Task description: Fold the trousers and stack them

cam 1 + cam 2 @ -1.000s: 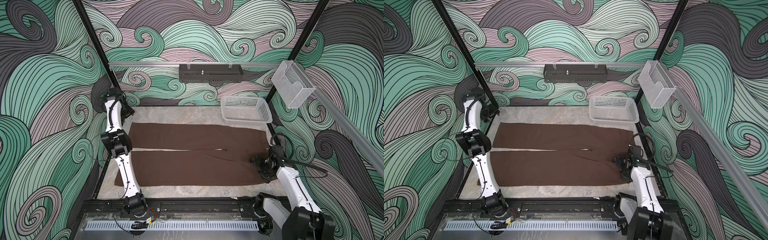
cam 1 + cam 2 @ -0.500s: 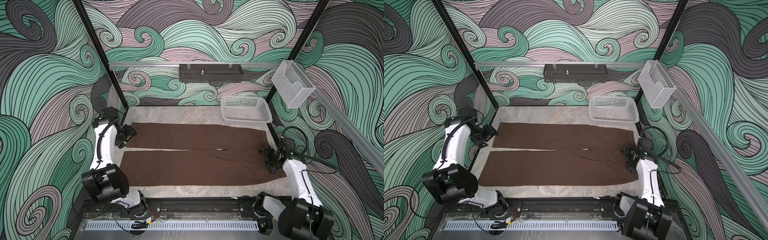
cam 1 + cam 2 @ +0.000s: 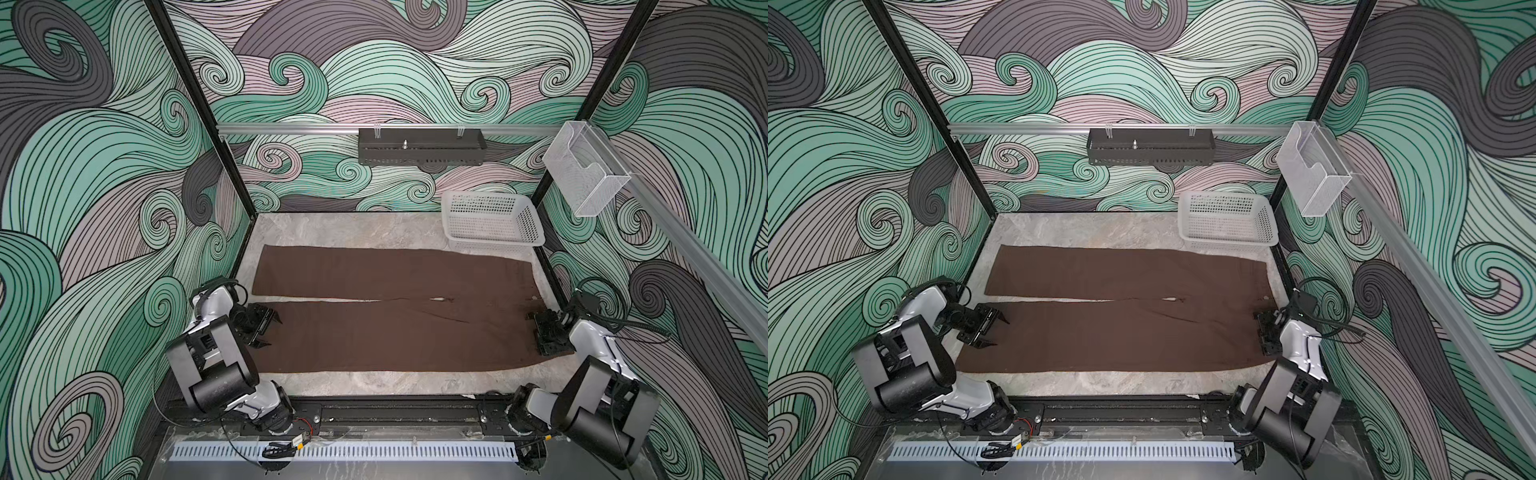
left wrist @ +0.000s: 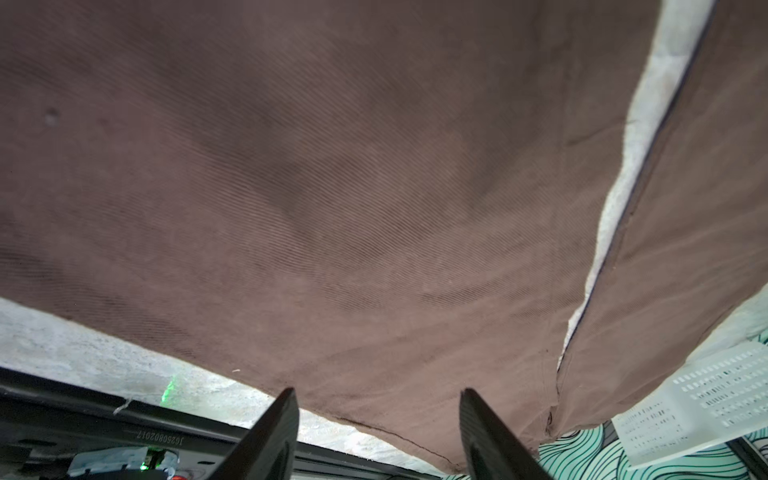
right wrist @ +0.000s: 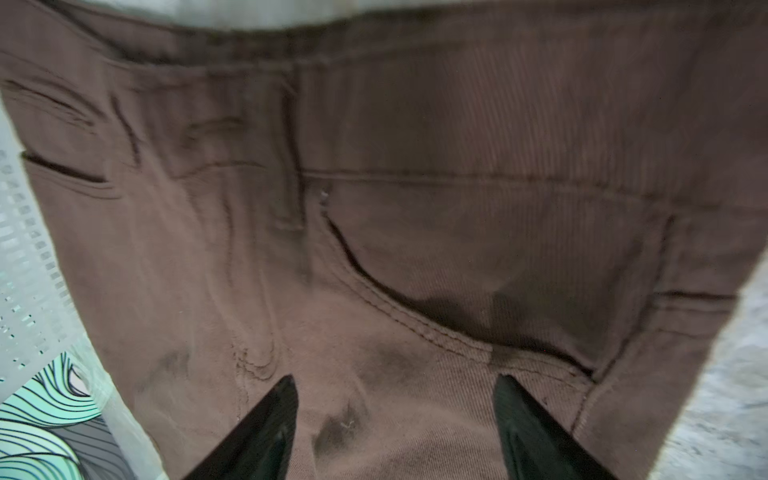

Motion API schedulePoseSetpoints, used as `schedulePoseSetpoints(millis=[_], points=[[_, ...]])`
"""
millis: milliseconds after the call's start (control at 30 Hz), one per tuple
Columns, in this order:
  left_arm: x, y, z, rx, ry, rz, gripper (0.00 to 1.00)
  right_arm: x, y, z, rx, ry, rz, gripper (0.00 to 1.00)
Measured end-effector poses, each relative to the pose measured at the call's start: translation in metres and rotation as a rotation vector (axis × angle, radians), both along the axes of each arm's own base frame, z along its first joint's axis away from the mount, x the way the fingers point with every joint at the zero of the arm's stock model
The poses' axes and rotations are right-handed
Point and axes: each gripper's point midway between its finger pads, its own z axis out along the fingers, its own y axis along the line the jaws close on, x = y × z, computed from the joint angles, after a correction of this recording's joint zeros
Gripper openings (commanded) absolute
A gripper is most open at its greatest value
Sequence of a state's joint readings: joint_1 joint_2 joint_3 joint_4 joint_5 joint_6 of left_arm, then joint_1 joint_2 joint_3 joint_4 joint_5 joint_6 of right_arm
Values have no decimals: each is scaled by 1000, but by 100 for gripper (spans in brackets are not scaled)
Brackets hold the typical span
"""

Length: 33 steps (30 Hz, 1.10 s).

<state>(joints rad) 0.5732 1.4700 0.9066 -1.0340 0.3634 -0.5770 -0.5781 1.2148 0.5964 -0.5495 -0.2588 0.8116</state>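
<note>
The trousers' near leg has a crease slanting across it beside the crotch, so the robot's right gripper needs to pinch the cloth (image 5: 392, 417) below the pocket and pull it toward the robot.
The dark brown trousers (image 3: 395, 328) (image 3: 1121, 328) lie flat on the table, legs side by side toward the left and waist at the right. My left gripper (image 3: 272, 332) (image 3: 1000, 332) stands open at the hem of the near leg. In the left wrist view the trousers' long near edge (image 4: 374, 419) runs between the spread fingers of the left gripper (image 4: 378, 392), and nothing is gripped. My right gripper (image 3: 544, 332) (image 3: 1262, 332) is open low over the near half of the waist. In the right wrist view it (image 5: 395, 378) hangs over the cloth below a pocket seam (image 5: 415, 328).
A white mesh basket (image 3: 490, 245) (image 3: 1225, 243) stands at the back right, just beyond the waist. A black tray (image 3: 419, 147) hangs on the back rail, and a clear holder (image 3: 582, 174) on the right rail. Bare marble table (image 3: 332, 228) shows behind the trousers.
The left arm has swung from the far leg's end toward me, to the near leg's hem. The right gripper has shifted a little to the right over the waist, and its jaws have narrowed.
</note>
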Motion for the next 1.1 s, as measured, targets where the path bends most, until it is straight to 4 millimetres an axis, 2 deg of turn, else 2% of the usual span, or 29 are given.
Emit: schedulePoseSetpoints(millis=[233,400,533,700,933,1100], points=[[2,15,-8,43,-6,38,51,-1,3,-16,30,4,-13,45],[3,19,-18,53,14,52,42,1,1,-19,38,-10,-25,21],[2,21,-27,56,35,61,34,1,0,-22,46,-15,-44,14],[-1,21,-39,50,63,67,28,3,-1,-26,74,-29,-59,13],[-9,31,-44,98,117,82,27,11,0,-27,119,-107,-77,16],[-16,51,-42,151,168,107,27,-3,7,-25,73,-140,-81,21]])
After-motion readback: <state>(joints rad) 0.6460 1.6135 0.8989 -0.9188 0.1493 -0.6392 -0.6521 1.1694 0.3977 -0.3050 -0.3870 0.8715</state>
